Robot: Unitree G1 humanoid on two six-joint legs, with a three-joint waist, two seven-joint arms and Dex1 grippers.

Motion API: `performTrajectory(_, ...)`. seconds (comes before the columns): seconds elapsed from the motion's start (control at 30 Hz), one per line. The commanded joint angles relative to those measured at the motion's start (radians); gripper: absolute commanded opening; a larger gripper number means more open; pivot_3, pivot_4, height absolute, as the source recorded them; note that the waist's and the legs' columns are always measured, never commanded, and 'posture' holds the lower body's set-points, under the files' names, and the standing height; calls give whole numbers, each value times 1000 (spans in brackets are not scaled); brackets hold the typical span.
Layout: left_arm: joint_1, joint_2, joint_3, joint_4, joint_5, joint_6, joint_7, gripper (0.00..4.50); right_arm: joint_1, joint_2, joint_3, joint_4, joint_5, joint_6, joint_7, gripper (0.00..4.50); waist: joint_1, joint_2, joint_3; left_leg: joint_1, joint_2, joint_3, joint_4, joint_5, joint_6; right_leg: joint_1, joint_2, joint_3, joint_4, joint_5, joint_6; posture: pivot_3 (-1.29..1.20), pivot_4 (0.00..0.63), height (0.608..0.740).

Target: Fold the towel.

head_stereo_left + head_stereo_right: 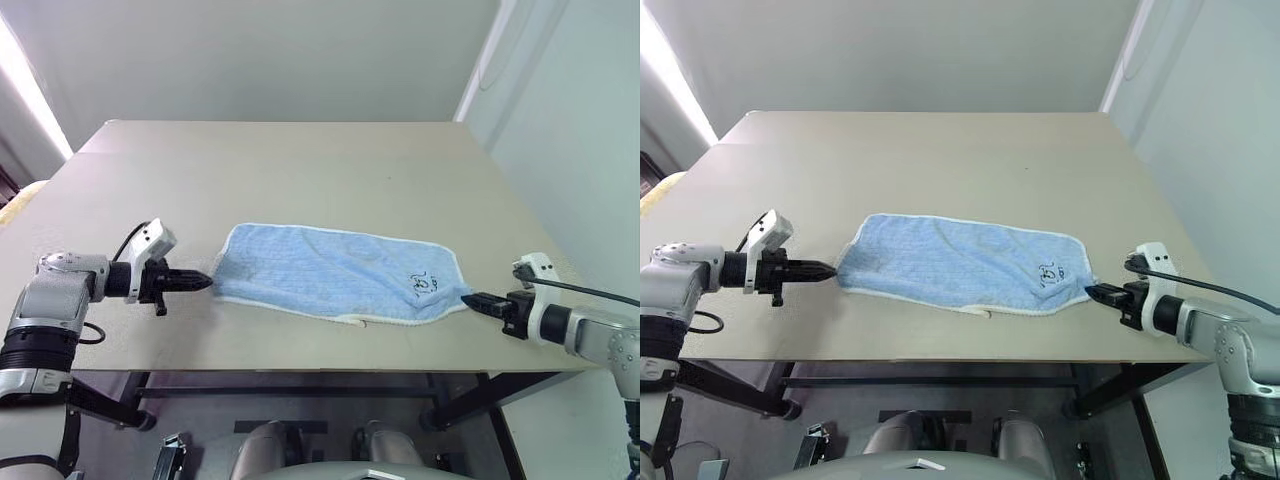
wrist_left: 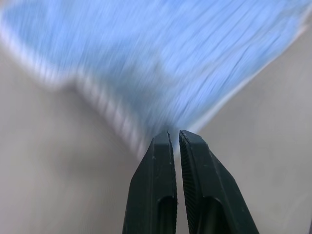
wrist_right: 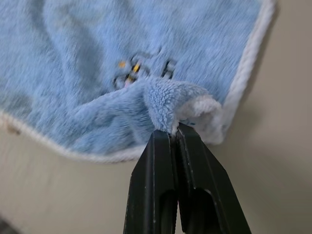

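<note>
The towel's near corner lies just beyond my left gripper's empty fingertips, so next I open that left gripper and pinch that corner (image 1: 219,296) before both grippers lift.
The light blue towel (image 1: 335,272) lies stretched lengthwise across the near part of the table, white edging around it and a small dark mark (image 1: 426,282) near its right end. My left gripper (image 1: 203,282) is nearly shut at the towel's left corner, with no cloth between the black fingers (image 2: 156,170) in the left wrist view. My right gripper (image 1: 470,298) is shut on the right corner, where a bunched fold of towel (image 3: 180,105) sits in the fingertips. Only my right gripper holds the cloth, low over the tabletop.
The beige table (image 1: 300,170) extends far behind the towel. Its front edge (image 1: 300,371) runs just below both grippers. A wall stands behind the table and another along the right side.
</note>
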Motion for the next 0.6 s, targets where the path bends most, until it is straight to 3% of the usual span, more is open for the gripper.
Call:
performTrajectory(0.03,-2,29,25,-78,-55,-8,-44,314,-46,9,26,24,-34,-45,-10,33,-6,0,0,0,0,0,0,0,0,0,0,0,0,0,0,0,0,735)
performTrajectory(0.17,18,64,-58,-69,14,-132,-103,314,-81,33,45,37,-51,-70,-18,33,-8,1,0,2,0,0,1,1,-1,1,0,0,2,0,0,0,0,735)
performTrajectory(0.5,-113,-30,-130,122,93,-293,-52,3697,-68,47,42,28,-75,-99,-30,0,16,4,0,1,0,0,2,1,-1,2,-1,-2,1,0,0,0,0,735)
performTrajectory(0.53,-123,-33,-142,150,110,-324,-55,3922,-64,47,40,26,-78,-100,-33,0,17,4,0,1,0,0,2,1,-1,1,0,-2,1,0,0,0,0,735)
performTrajectory(0.6,-138,-34,-164,196,131,-366,-77,3922,-61,49,37,25,-81,-101,-38,0,19,5,0,1,1,0,2,1,-1,1,0,-2,2,0,0,0,0,735)
